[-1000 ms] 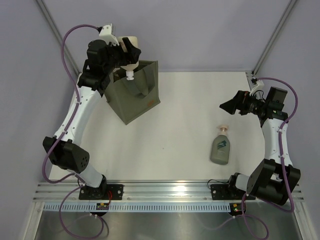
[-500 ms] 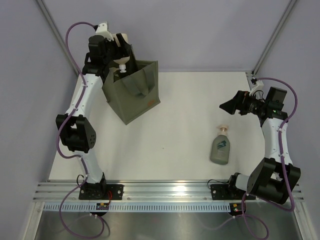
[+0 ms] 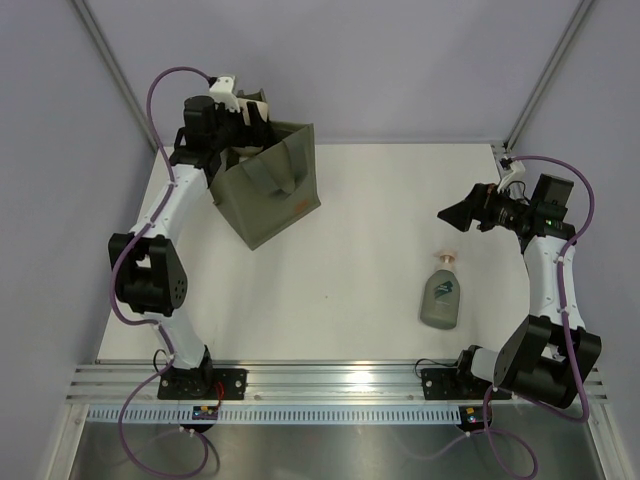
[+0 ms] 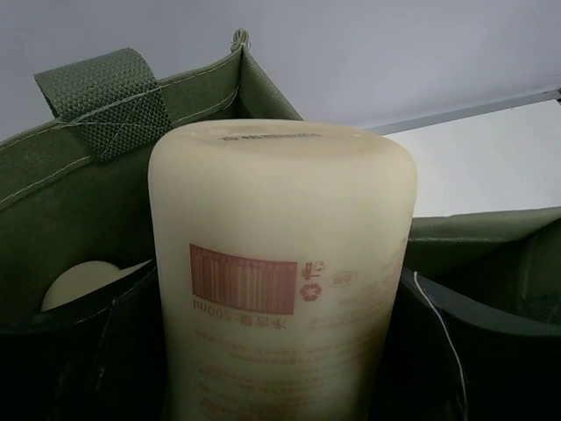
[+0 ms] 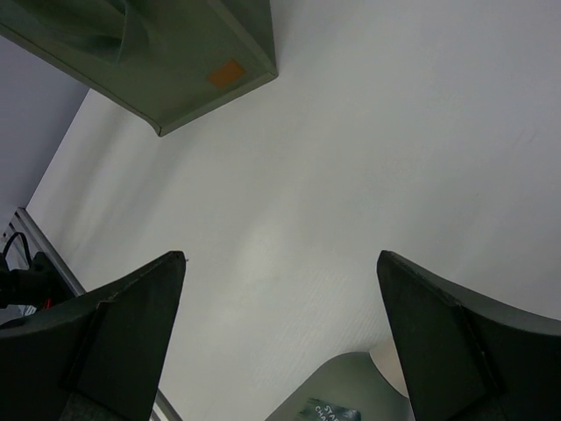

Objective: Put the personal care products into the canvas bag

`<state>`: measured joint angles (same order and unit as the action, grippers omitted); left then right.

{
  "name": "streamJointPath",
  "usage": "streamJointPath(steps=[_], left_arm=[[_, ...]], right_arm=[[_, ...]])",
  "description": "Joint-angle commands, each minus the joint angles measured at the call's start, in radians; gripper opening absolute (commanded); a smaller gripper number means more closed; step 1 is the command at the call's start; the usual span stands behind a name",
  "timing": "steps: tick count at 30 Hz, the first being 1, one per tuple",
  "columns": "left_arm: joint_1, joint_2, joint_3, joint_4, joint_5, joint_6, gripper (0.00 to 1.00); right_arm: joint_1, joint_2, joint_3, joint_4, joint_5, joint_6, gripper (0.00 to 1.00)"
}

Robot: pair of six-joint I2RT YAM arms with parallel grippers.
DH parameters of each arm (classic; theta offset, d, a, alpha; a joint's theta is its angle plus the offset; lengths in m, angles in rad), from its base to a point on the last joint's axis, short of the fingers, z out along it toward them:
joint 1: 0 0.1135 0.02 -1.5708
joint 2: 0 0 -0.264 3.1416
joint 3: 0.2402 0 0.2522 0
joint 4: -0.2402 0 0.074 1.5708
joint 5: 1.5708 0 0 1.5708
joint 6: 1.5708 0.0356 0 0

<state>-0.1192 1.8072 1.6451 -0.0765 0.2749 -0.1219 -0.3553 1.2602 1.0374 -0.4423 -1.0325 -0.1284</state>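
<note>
My right gripper is to move to the grey-green bottle and will close on the neck [image 3: 445,264] [image 5: 386,367] of that bottle, just below its beige pump.
My left gripper [image 3: 246,118] is open around the cream bottle [image 3: 258,101] at the back left rim of the olive canvas bag [image 3: 272,190]. In the left wrist view the cream bottle [image 4: 280,263] fills the middle, bottom end towards the camera, over the bag's open mouth [image 4: 79,202]. A pale round object [image 4: 81,282] lies inside the bag. A grey-green bottle with a beige pump [image 3: 441,295] lies on the table at the right. My right gripper [image 3: 452,212] is open and empty above and beyond it. In the right wrist view, that bottle [image 5: 342,395] shows between the fingers [image 5: 105,342].
The bag's strap handle [image 4: 105,101] stands at its rim. Its orange-brown patch [image 5: 226,73] faces the right arm. The white table [image 3: 370,230] lies between the bag and the grey-green bottle. Frame posts stand at the back corners.
My left gripper has moved left and back with the cream bottle and lowered it at the bag's rim, so less of the bottle shows from above. The right arm has not moved.
</note>
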Motion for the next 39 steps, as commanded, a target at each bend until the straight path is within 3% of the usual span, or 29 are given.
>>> streamJointPath(steps=[1,4,7,10,13,24,30,33,39], left_arm=[[0.006,-0.098,0.002,0.150,0.044,0.024,0.43],[0.006,-0.098,-0.008,0.146,0.032,0.011,0.63],[0.006,-0.100,-0.010,0.138,0.027,0.010,0.75],[0.006,-0.103,-0.005,0.126,0.029,0.014,0.80],[0.006,-0.115,-0.005,0.118,0.024,0.024,0.99],[0.006,-0.147,0.016,0.098,0.047,0.033,0.99],[0.006,-0.236,-0.025,0.078,0.027,0.010,0.99],[0.010,-0.333,-0.088,0.064,0.003,-0.010,0.99],[0.027,-0.567,-0.255,0.018,0.007,-0.081,0.99]], right_arm=[[-0.005,0.005,0.010,-0.004,-0.031,-0.027,1.00],[-0.005,0.010,0.010,-0.009,-0.026,-0.036,1.00],[-0.005,0.011,0.012,-0.015,-0.023,-0.045,1.00],[-0.005,0.013,0.010,-0.018,-0.023,-0.050,1.00],[-0.005,0.016,0.012,-0.021,-0.020,-0.056,0.99],[-0.005,0.025,0.010,-0.042,0.008,-0.083,1.00],[-0.004,0.028,0.033,-0.101,0.104,-0.117,0.99],[-0.004,0.027,0.087,-0.163,0.230,-0.108,1.00],[0.055,-0.038,0.075,-0.182,0.665,0.024,0.99]])
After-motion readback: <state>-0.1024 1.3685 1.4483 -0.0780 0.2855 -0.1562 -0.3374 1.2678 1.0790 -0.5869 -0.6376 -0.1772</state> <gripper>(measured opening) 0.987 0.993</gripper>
